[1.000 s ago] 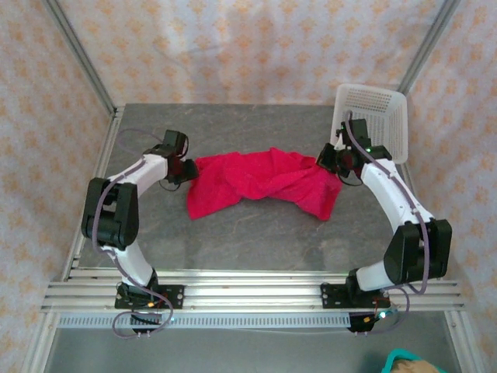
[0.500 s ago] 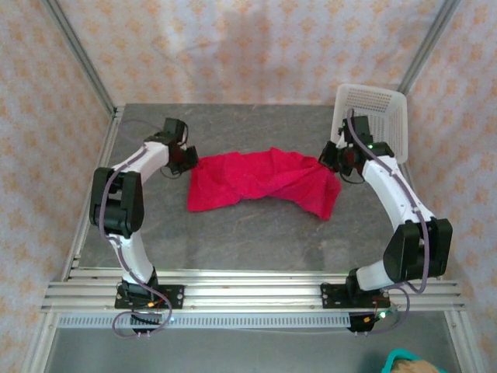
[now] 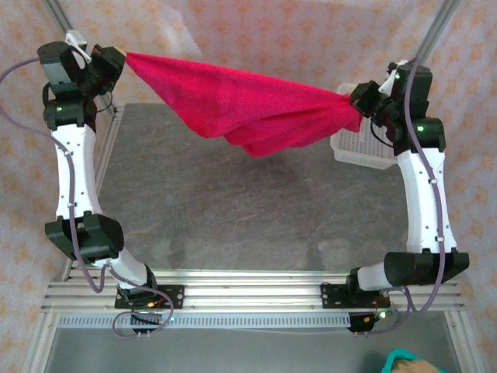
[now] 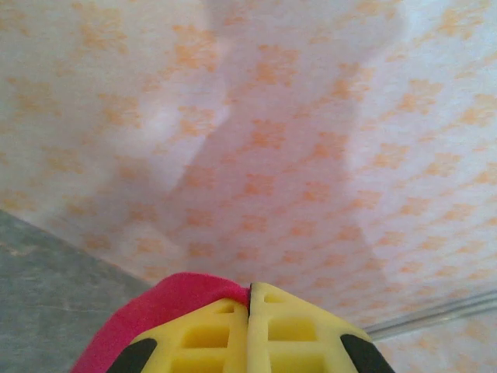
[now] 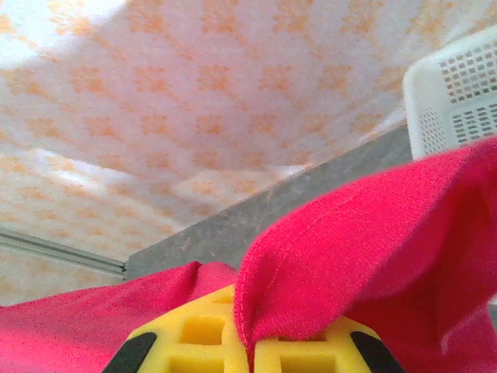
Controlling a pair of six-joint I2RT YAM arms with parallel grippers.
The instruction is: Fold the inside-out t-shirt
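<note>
Next, I let go of the t-shirt's end with my left gripper on the back part of the grey tabletop [image 3: 191,141].
The red-pink inside-out t-shirt [image 3: 248,109] hangs in the air above the table, stretched between both raised arms and sagging in the middle. My left gripper [image 3: 118,62] is high at the back left, shut on the shirt's left end; in the left wrist view its yellow fingers [image 4: 210,334] press together with the t-shirt's red fabric [image 4: 155,307] pinched at the tips. At the back right my right gripper [image 3: 359,101] is shut on the other end. In the right wrist view a stitched hem of the t-shirt [image 5: 349,256] rises from between that gripper's yellow fingers [image 5: 303,353].
A white mesh basket [image 3: 365,148] stands at the table's back right, partly behind the right arm and the cloth; its corner [image 5: 458,93] also shows in the right wrist view. The grey tabletop [image 3: 248,210] lies under the hanging shirt, with frame posts at both back corners.
Both arms rose from the table and spread apart, lifting the shirt off the surface and stretching it in the air. The left gripper closed on the fabric before the lift.
</note>
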